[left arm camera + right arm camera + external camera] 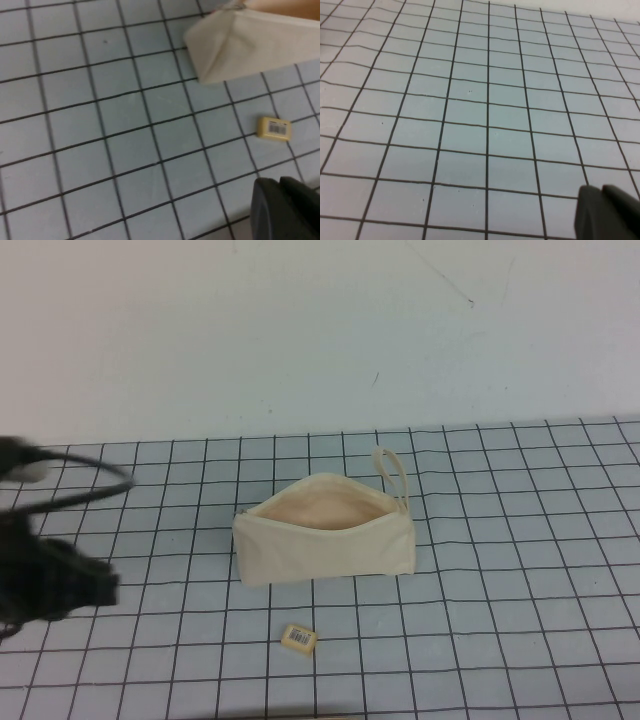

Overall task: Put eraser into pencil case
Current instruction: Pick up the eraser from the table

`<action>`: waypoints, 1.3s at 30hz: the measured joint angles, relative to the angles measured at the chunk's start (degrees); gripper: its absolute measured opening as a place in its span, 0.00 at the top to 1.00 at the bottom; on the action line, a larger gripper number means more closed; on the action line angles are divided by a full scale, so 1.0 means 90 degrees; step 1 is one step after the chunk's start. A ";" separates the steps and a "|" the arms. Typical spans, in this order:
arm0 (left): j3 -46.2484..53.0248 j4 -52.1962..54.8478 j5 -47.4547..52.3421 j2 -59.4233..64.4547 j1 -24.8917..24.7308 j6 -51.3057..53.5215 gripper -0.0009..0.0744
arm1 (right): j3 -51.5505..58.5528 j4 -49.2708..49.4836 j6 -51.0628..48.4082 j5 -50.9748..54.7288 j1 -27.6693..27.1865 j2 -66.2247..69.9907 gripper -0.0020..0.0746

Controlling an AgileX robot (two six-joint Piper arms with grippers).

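Observation:
Next, my left gripper should go to the tan eraser (299,639) (274,129) lying on the mat in front of the pencil case and close there.
The pencil case (325,548) is a cream-white pouch standing on the grid mat at the middle, its mouth open upward and showing the peach lining (320,510). A loop strap (392,472) sticks out at its far right end. The eraser (299,638), a tiny tan block with a barcode label, lies on the mat just in front of the pouch. In the left wrist view the eraser (273,128) lies near a pouch corner (240,45). My left gripper (277,181) is shut and empty, at the left edge of the table (60,585). My right gripper (600,189) is shut and empty over bare mat.
A blue-grey mat with black grid lines (500,570) covers the table up to a plain white wall (300,330) behind. Black cables (80,490) arch over the left arm. The right arm is outside the high view.

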 joint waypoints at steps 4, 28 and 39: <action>-0.0719 -0.0145 0.0370 0.0833 -0.0733 0.0074 0.99 | 0.0000 0.0000 0.0000 0.0000 0.0000 0.0000 0.98; -0.2128 0.2958 0.0212 0.4215 -0.3483 -0.3015 0.35 | 0.0000 0.0000 0.0000 0.0000 0.0000 0.0000 0.98; -0.3099 0.2998 0.0316 0.5480 -0.3483 -0.3055 0.33 | 0.0000 0.0000 0.0000 0.0000 0.0000 0.0000 0.98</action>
